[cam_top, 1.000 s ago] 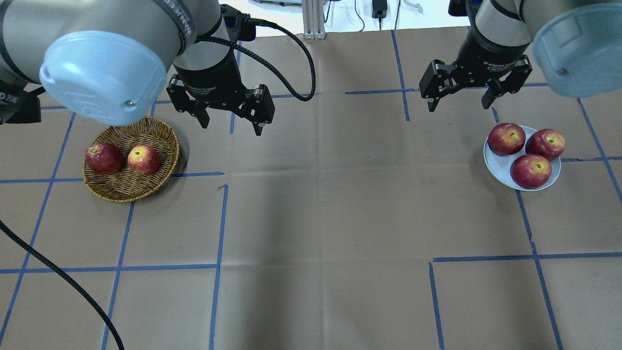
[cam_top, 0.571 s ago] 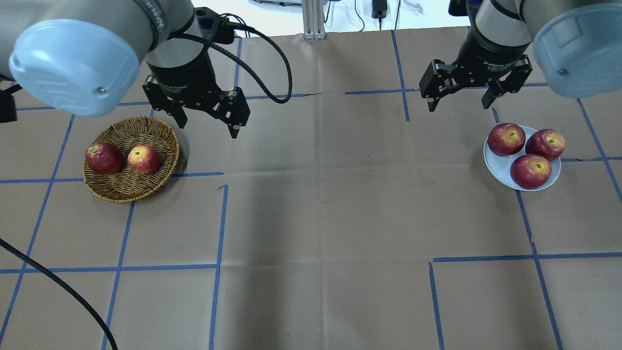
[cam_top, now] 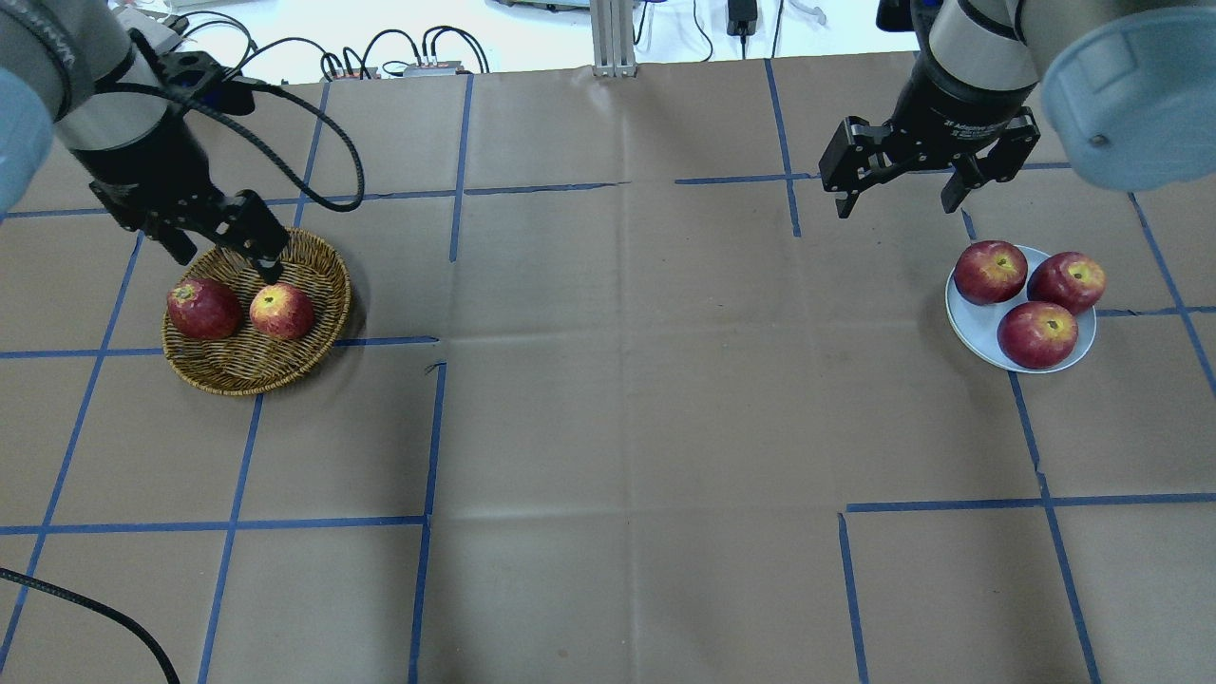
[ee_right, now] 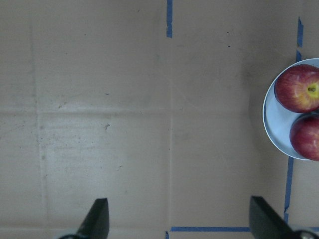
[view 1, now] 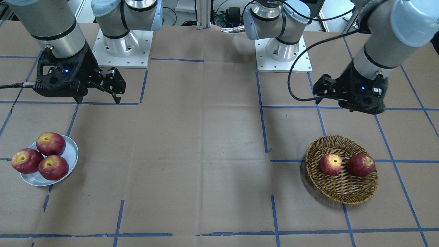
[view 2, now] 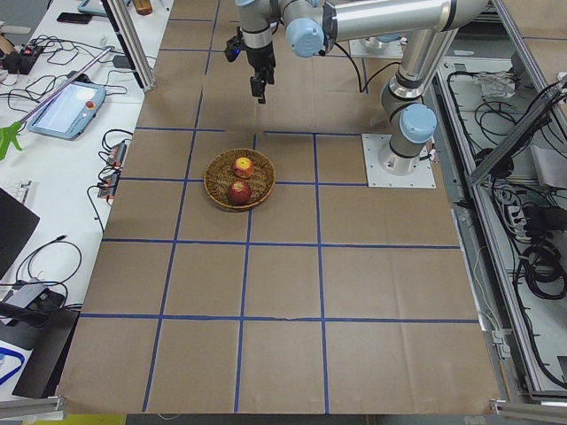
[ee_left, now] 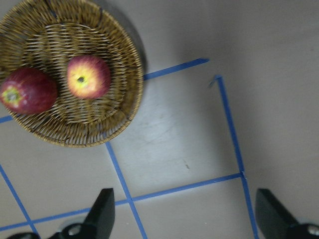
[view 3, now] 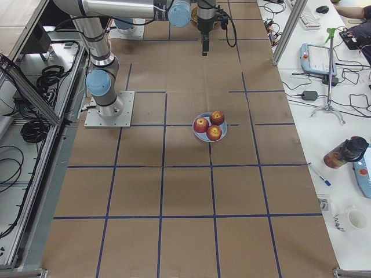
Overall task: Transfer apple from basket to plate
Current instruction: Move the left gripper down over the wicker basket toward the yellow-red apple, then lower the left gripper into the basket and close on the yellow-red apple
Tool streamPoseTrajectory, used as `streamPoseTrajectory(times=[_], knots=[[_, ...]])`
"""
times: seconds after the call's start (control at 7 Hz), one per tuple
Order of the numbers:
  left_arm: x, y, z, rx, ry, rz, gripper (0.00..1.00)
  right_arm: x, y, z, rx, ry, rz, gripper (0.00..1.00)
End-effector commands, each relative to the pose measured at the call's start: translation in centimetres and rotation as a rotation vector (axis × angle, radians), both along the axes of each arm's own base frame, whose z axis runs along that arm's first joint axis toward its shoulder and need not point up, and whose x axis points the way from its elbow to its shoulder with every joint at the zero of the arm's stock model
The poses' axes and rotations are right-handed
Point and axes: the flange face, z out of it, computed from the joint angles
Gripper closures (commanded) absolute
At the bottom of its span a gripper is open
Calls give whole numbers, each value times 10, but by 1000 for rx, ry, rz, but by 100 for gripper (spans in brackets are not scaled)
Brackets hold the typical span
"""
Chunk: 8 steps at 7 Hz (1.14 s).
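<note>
The streaky red apple, beside the darker red apple in the wicker basket, will be gripped by my left gripper on the sides of the streaky red apple point(view 1: 330, 164) point(ee_left: 88, 76).
The apple point(cam_top: 281, 311), streaky red with a yellow patch round its stem, lies in the wicker basket point(cam_top: 237, 375) at the table's left, beside a darker red apple point(cam_top: 202, 308). The left wrist view shows the apple point(ee_left: 88, 76) in the basket point(ee_left: 99, 129), and the front view shows it too point(view 1: 330, 164). My left gripper point(cam_top: 226, 261) is open and empty, above the basket's far rim. The white plate point(cam_top: 977, 332) at the right holds three dark red apples. My right gripper point(cam_top: 898, 204) is open and empty, behind and left of the plate.
Blue tape lines grid the brown paper table. A black cable point(cam_top: 313, 142) loops from the left wrist. The plate's edge point(ee_right: 276, 124) shows at the right of the right wrist view. The arm bases point(view 1: 120, 48) stand at the table's back.
My left arm has swung left and down from behind the basket, so its open gripper now hangs over the basket's far rim. The right arm and all apples are unmoved.
</note>
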Motion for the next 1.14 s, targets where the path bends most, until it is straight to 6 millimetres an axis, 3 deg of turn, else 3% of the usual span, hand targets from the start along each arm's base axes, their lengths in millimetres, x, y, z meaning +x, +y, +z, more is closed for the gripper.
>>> streamPoseTrajectory(times=[0.0,0.29,0.43,1.0], knots=[[48,-5,-72,-84,-23,-46,2,0,0,0,0,0,0,0],[61,-35,-135,-80,-20,-52,2,0,0,0,0,0,0,0],[63,-48,-157,-112,-22,-61,2,0,0,0,0,0,0,0],[65,-57,-206,-51,12,-94,2,0,0,0,0,1,0,0]])
